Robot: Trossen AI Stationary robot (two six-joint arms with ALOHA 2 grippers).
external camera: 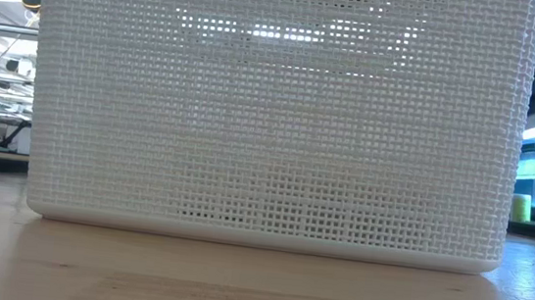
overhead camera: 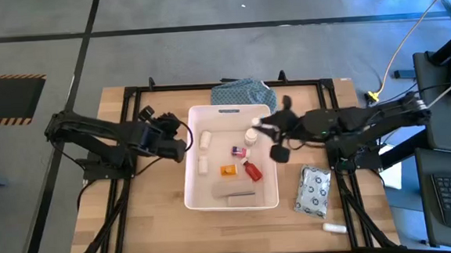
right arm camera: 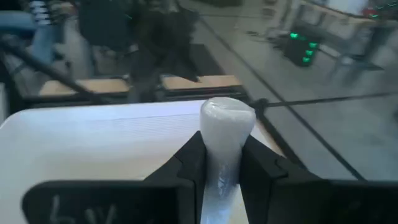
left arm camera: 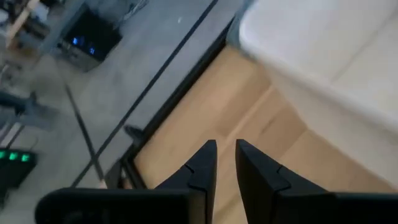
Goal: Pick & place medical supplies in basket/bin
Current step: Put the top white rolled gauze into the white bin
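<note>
I should set the white tube with my right gripper between the pink-labelled bottle and the far white bottle [overhead camera: 220,146]. The white tube is now above the tub's rim.
The white tub [overhead camera: 194,193] stands mid-table; its woven wall [external camera: 271,111] fills the low view. Inside lie small white bottles [overhead camera: 205,139], a pink-labelled bottle [overhead camera: 239,151], an orange item [overhead camera: 227,170], a red bottle [overhead camera: 252,171] and a grey item [overhead camera: 235,192]. My right gripper [overhead camera: 258,125] [right arm camera: 222,149] hovers above the tub's right rim, shut on a white tube [right arm camera: 225,124]. My left gripper [overhead camera: 182,139] [left arm camera: 225,149] hangs by the tub's left wall, slightly open and empty. The grey patterned pouch [overhead camera: 314,190] and another white tube [overhead camera: 334,227] lie flat on the table to the right. My right gripper pinches the white tube between its two fingers [right arm camera: 193,158], which sit on either side of the tube's body just below its wider rounded end [right arm camera: 227,111]. That end sticks out past the fingertips. The tube is lifted clear, above the tub's rim.
A blue-green patterned cloth [overhead camera: 244,92] lies bunched against the tub's far wall. A black frame [overhead camera: 207,86] runs along the table edges. Bare wood [overhead camera: 148,210] shows left of the tub and along the near edge.
</note>
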